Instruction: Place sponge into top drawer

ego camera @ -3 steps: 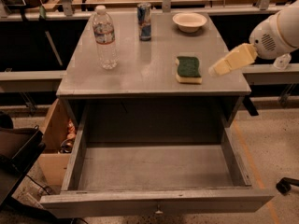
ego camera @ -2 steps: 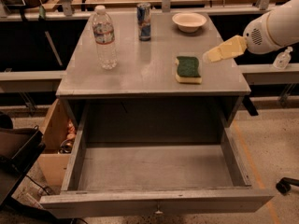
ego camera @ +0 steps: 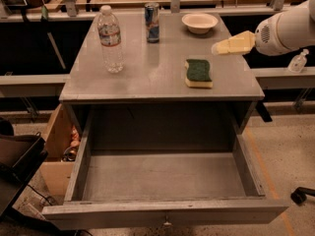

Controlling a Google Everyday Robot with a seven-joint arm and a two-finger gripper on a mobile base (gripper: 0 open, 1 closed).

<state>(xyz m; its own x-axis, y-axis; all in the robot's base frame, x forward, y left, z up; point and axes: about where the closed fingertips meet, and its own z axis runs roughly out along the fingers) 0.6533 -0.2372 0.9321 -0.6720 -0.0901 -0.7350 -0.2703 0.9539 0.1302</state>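
Note:
The robot's gripper will next move to the sponge's near end [ego camera: 199,79], the one toward the open top drawer, and close there.
The sponge [ego camera: 199,73] lies flat on the grey table top [ego camera: 147,68] near its right front edge, green face up over yellow foam. The gripper [ego camera: 220,47] on the white arm comes in from the right. Its pale yellow foam fingers point left, raised above the table just up and right of the sponge, not touching it and holding nothing. The top drawer [ego camera: 162,213] is pulled wide out below the table top, and its grey box is empty.
A clear water bottle [ego camera: 110,39] stands at the left of the table top. A blue can [ego camera: 152,22] and a white bowl [ego camera: 199,22] stand at the back. A wooden box [ego camera: 56,146] sits on the floor left of the drawer.
The gripper has moved left and toward the back of the table. The sponge and drawer have not moved.

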